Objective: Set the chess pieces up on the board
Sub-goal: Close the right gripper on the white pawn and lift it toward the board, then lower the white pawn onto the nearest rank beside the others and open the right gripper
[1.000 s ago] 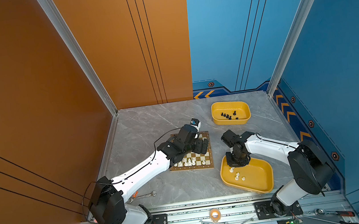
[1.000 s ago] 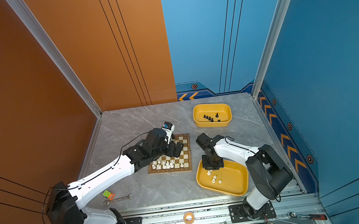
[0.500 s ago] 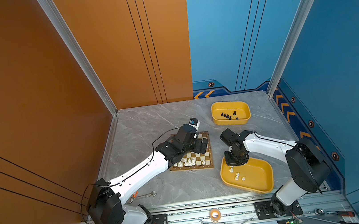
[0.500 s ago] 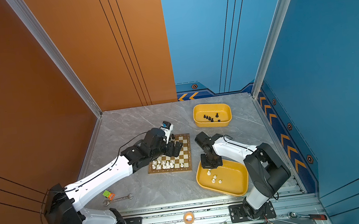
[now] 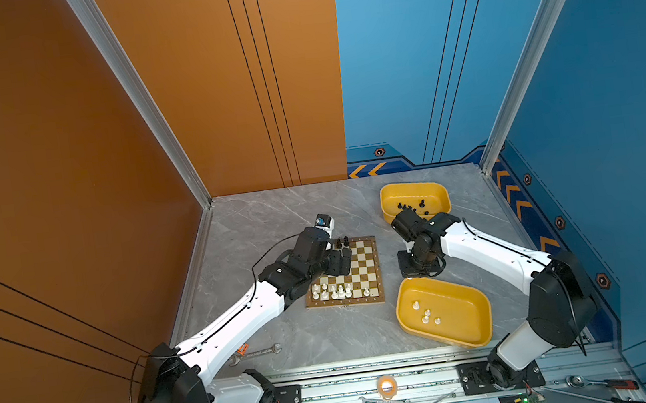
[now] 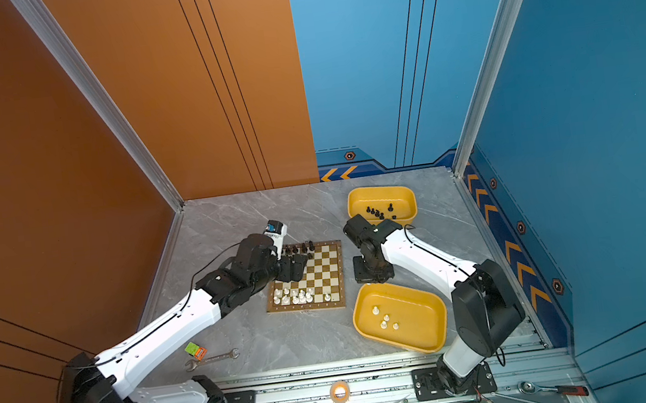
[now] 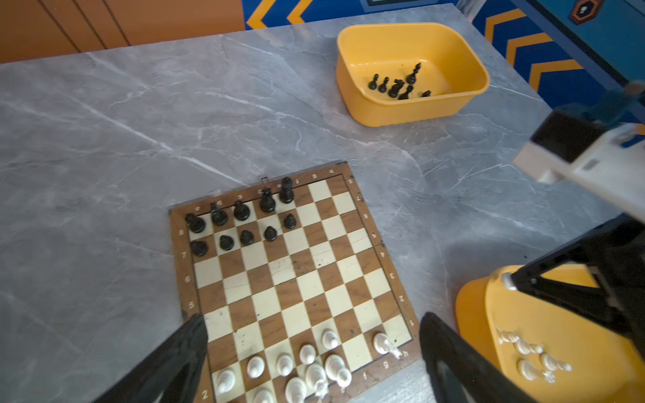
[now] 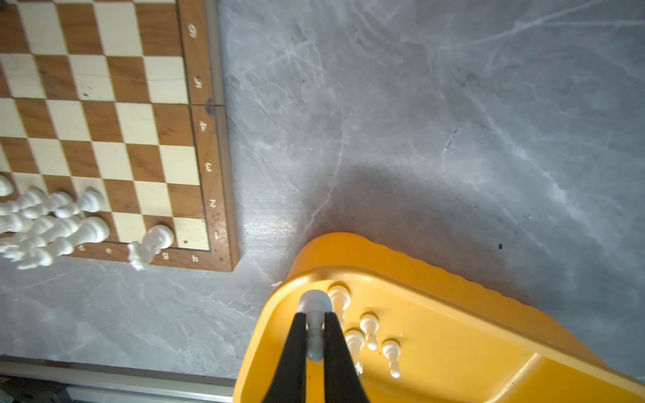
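Observation:
The robot's right gripper should release the white pawn on the brown square (image 5: 357,286) (image 8: 123,196) between the white pawns and the lone knight. The white pawn is now over the near tray's rim.
The board (image 5: 367,265) lies mid-table. Black chess pieces (image 7: 241,223) fill part of its two far rows, and white ones (image 7: 307,363) crowd its near rows. My left gripper (image 7: 313,316) hangs open above the board's near-left part, nothing between its fingers. My right gripper (image 8: 315,315) is shut on a white pawn (image 8: 314,301) and hovers over the far rim of the near yellow tray (image 5: 466,310). In a top view that gripper (image 5: 419,268) sits between the board and that tray. Several white pieces (image 8: 370,329) remain in the near tray.
A second yellow tray (image 5: 414,190) at the back right holds several black pieces (image 7: 398,85). A wrench (image 5: 254,353) and a small green and orange block (image 6: 193,349) lie near the front left. Walls close the table's back and sides.
My right gripper closed on a white pawn in the near tray and lifted it up to the tray's far rim. My left arm drew back to the left over the board.

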Robot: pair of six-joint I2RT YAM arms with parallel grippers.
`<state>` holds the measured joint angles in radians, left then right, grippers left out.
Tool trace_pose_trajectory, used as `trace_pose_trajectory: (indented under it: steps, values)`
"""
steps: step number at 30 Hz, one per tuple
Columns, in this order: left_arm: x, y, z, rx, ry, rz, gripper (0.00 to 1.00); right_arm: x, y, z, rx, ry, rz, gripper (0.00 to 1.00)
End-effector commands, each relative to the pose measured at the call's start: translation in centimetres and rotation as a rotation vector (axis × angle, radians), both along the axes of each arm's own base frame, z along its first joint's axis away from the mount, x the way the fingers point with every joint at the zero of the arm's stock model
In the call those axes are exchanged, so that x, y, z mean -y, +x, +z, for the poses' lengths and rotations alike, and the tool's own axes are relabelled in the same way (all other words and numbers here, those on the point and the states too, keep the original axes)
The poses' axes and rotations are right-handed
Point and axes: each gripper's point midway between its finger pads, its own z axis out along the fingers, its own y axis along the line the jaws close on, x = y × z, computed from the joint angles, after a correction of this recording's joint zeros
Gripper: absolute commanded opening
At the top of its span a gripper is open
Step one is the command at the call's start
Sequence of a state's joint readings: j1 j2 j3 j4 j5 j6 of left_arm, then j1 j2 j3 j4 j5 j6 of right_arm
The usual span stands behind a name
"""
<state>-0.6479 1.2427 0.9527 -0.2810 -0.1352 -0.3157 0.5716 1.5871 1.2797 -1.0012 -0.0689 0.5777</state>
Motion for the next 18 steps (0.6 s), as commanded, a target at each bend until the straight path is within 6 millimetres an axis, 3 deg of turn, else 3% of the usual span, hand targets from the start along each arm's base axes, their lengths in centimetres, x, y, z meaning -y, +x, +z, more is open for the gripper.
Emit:
trace_pose_trajectory:
  steps: [1,6,11,18]
  values:
    - [-2.6,-0.3,0.0,0.005,-0.019,0.072,0.96,-0.6,0.1,1.1,-0.008,-0.046,0.047,0.09]
    - [-5.3,-1.1,0.0,0.009,-0.034,0.127,0.96,-4.1,1.7,0.9,-0.014,-0.042,0.113,0.09]
    - [-7.1,-2.1,-0.3,0.003,-0.045,0.159,0.96,-7.5,2.8,-0.5,-0.036,-0.036,0.162,0.09]
    - [-8.8,-3.5,-0.7,-0.011,-0.061,0.185,0.96,-12.2,2.7,-2.8,-0.078,-0.025,0.242,0.09]
